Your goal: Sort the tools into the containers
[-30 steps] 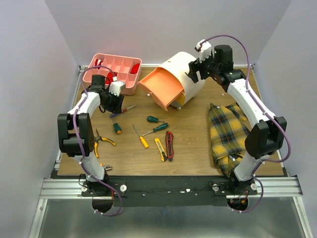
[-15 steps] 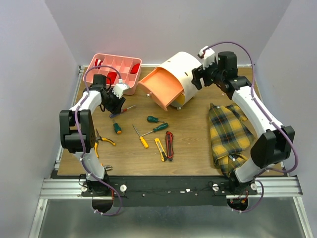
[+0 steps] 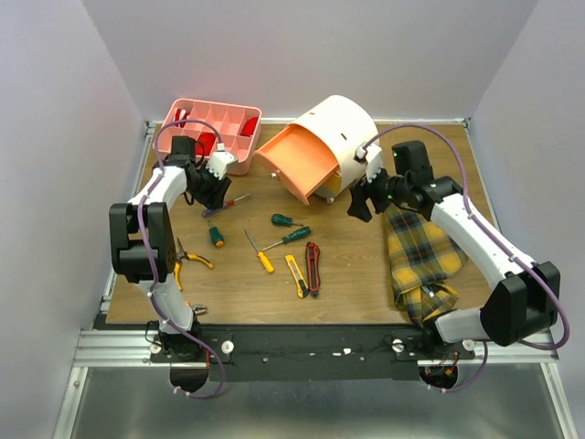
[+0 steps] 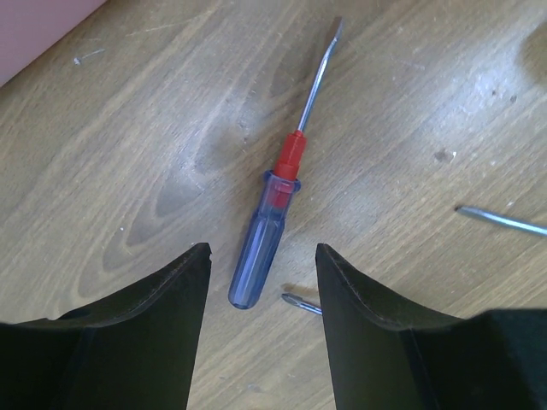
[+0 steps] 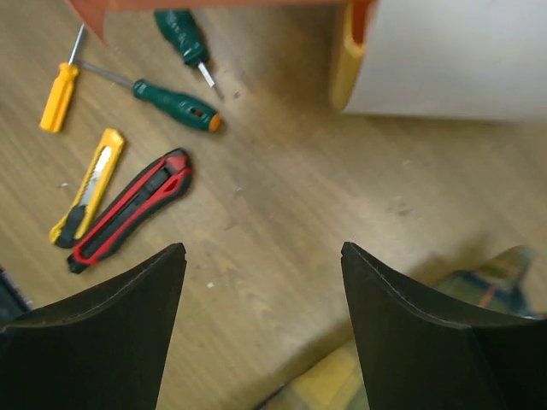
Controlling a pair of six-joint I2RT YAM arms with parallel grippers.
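Note:
The robot's right gripper needs to next move to the red knife beside the yellow knife and close on the middle of its body [image 3: 313, 270] [image 5: 128, 213].
The pink compartment tray [image 3: 212, 133] stands at the back left. The cream drawer unit [image 3: 345, 130] lies tilted beside it, its orange drawer [image 3: 297, 163] pulled open. My left gripper [image 3: 213, 196] is open and low over a blue-handled screwdriver [image 3: 230, 202]; in the left wrist view the handle [image 4: 259, 249] lies between my fingertips, gripper [image 4: 262, 256]. My right gripper [image 3: 358, 207] is open and empty over bare table in front of the unit. Its wrist view, gripper [image 5: 263, 252], shows the unit [image 5: 444, 51] and its yellow drawer front [image 5: 346, 64].
Loose tools lie mid-table: two green screwdrivers [image 3: 291, 237], a yellow screwdriver [image 3: 261, 256], an orange-capped one [image 3: 216, 235], a yellow knife [image 3: 296, 275], a red knife [image 3: 313, 267] and pliers [image 3: 191, 261]. A yellow plaid cloth [image 3: 420, 247] lies at the right.
My right arm has swung down from beside the drawer unit's top to a spot still well above the table in front of it. My left gripper has barely moved.

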